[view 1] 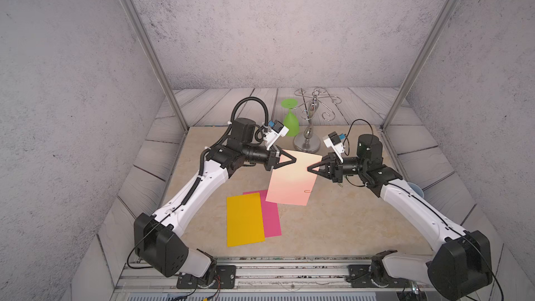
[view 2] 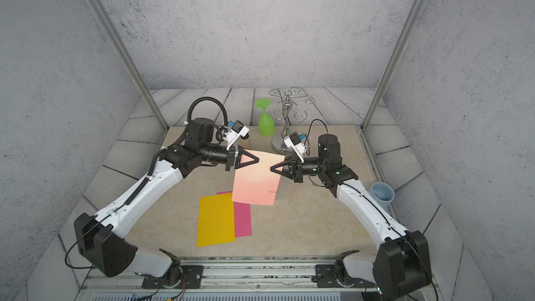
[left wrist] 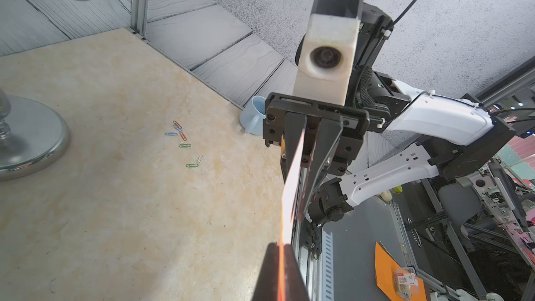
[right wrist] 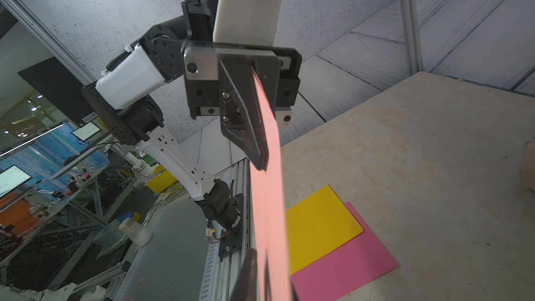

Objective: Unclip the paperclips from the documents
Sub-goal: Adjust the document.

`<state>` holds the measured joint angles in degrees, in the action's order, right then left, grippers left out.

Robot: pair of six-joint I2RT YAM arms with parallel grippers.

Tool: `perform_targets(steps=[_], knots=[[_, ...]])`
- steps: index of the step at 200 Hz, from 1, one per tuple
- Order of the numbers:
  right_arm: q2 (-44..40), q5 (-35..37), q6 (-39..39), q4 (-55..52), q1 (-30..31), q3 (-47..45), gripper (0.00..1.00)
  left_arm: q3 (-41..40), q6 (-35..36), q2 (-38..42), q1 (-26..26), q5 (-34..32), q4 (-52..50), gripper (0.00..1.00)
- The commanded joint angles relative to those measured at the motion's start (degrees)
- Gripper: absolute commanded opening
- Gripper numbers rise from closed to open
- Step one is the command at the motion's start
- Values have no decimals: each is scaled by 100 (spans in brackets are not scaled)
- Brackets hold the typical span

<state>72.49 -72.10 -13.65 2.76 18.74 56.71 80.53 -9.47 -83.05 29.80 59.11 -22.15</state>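
The robot's grippers hold the salmon pink sheet near its top, high above the gold paperclip, so next the left gripper takes the sheet's side edge lower down point(view 1: 271, 180).
A salmon pink sheet point(view 1: 292, 180) hangs upright over the table between my two grippers. My left gripper point(view 1: 295, 159) is shut on its upper left edge, and the left wrist view shows the paper pinched edge-on between the jaws point(left wrist: 280, 246). My right gripper point(view 1: 308, 168) is shut on its right edge point(right wrist: 267, 259). A gold paperclip point(view 1: 307, 191) sits on the sheet's lower right corner. The golden yellow sheet point(view 1: 244, 220) lies flat on the table, partly overlapping the magenta sheet point(view 1: 272, 221). Several loose paperclips point(left wrist: 182, 143) lie on the table below my right arm.
A chrome wire stand point(view 1: 307, 143) stands just behind the held sheet, with an upturned green glass point(view 1: 290, 124) hanging on it. A pale blue cup point(view 2: 382, 195) lies at the table's right edge, beside my right arm.
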Motion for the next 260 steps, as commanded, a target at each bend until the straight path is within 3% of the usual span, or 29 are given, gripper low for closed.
perform_targets(steps=[1, 70, 105, 126, 260], knots=[[142, -77, -93, 54, 24, 161, 5, 46, 128, 80, 34, -33, -56, 0], [142, -22, -251, 117, 16, 192, 0, 5, 105, 139, 34, -105, -44, 0], [110, 92, -157, -59, -29, 259, 0, -87, 14, 190, 17, -115, 47, 17], [103, 125, -171, -101, -76, 314, 0, -245, -110, 277, 15, -53, 246, 22], [169, 391, -689, 179, -586, 504, 0, -975, -415, 464, 17, 251, 667, 27]])
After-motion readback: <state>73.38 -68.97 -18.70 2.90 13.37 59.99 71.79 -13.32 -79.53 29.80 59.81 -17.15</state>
